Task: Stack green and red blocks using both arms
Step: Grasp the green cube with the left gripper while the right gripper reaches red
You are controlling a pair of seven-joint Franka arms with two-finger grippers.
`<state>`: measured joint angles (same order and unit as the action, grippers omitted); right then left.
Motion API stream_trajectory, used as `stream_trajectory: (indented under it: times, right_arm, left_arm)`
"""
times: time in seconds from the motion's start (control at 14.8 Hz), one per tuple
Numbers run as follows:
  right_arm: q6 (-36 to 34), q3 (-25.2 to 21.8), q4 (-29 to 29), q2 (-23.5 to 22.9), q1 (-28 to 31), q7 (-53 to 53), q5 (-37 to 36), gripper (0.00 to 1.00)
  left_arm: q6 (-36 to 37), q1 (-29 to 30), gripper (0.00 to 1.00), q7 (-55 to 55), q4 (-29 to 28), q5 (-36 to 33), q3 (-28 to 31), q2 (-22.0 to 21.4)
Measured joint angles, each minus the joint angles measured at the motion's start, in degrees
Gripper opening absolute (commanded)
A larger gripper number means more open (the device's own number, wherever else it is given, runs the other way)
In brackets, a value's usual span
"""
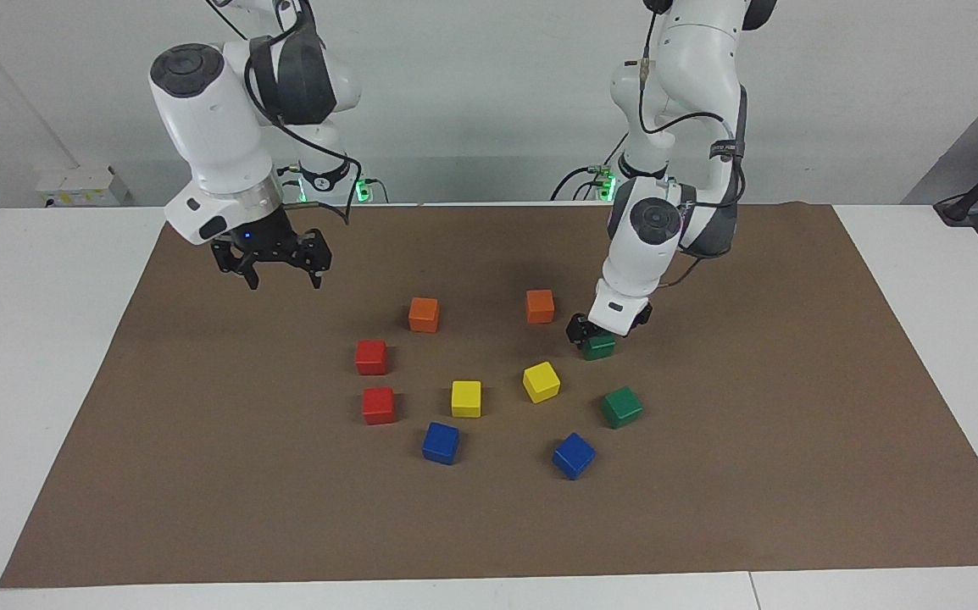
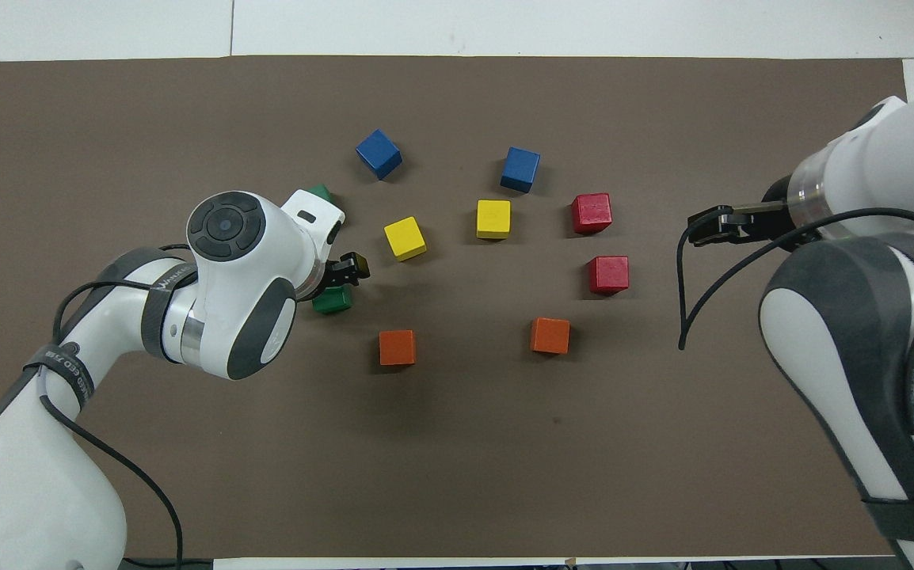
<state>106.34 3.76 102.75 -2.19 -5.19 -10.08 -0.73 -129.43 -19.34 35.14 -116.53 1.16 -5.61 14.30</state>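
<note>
The robot's right gripper should next go to the red block nearer the robots (image 2: 608, 274), the one closer to the orange cubes, and close there.
Two green blocks and two red blocks lie on the brown mat. My left gripper (image 1: 601, 333) is low over the green block (image 1: 599, 347) nearer the robots, its fingers open on either side of it; the overhead view shows that block (image 2: 335, 300) partly under the hand. The other green block (image 1: 622, 407) lies free, and in the overhead view (image 2: 319, 191) it is mostly hidden by the arm. The red blocks (image 1: 371, 357) (image 1: 378, 405) sit side by side toward the right arm's end. My right gripper (image 1: 283, 275) is open and empty in the air over bare mat.
Two orange cubes (image 1: 424, 314) (image 1: 540, 306), two yellow cubes (image 1: 466, 398) (image 1: 541, 381) and two blue cubes (image 1: 441, 442) (image 1: 574, 455) lie among the blocks. The mat (image 1: 752, 474) covers most of the white table. My two arm bases with green lights stand at the robots' end.
</note>
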Motion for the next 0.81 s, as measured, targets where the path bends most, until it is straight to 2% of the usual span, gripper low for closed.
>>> stream_trajectory:
  times: [0.34, 0.54, 0.61, 0.68, 0.74, 0.81]
  right_arm:
    - [4.1, 0.0, 0.8, -3.4, -2.0, -1.6, 0.3, 1.00]
    - [5.6, 0.1, 1.6, -5.2, -3.7, -3.0, 1.1, 1.00]
    - [6.7, 0.1, 2.5, -5.6, -4.0, -3.1, 1.2, 1.00]
    - [7.5, 0.1, 3.6, -5.8, -4.2, -3.1, 1.2, 1.00]
    - [7.9, 0.1, 4.6, -6.0, -4.2, -3.1, 1.3, 1.00]
    - [8.3, 0.1, 5.4, -6.0, -4.2, -3.1, 1.3, 1.00]
  left_arm:
    - [-2.2, 0.0, 1.00, 0.0, -1.5, 0.0, 0.0, 0.2]
    - [-3.0, 0.0, 0.89, 0.0, -2.1, 0.0, 0.0, 0.2]
    - [-3.2, 0.0, 0.78, 0.0, -2.3, 0.0, 0.0, 0.2]
    - [-3.3, 0.0, 0.57, 0.0, -2.3, 0.0, 0.0, 0.2]
    - [-3.3, 0.0, 0.26, 0.0, -2.4, 0.0, 0.0, 0.2]
    - [-3.3, 0.0, 0.01, 0.0, -2.4, 0.0, 0.0, 0.2]
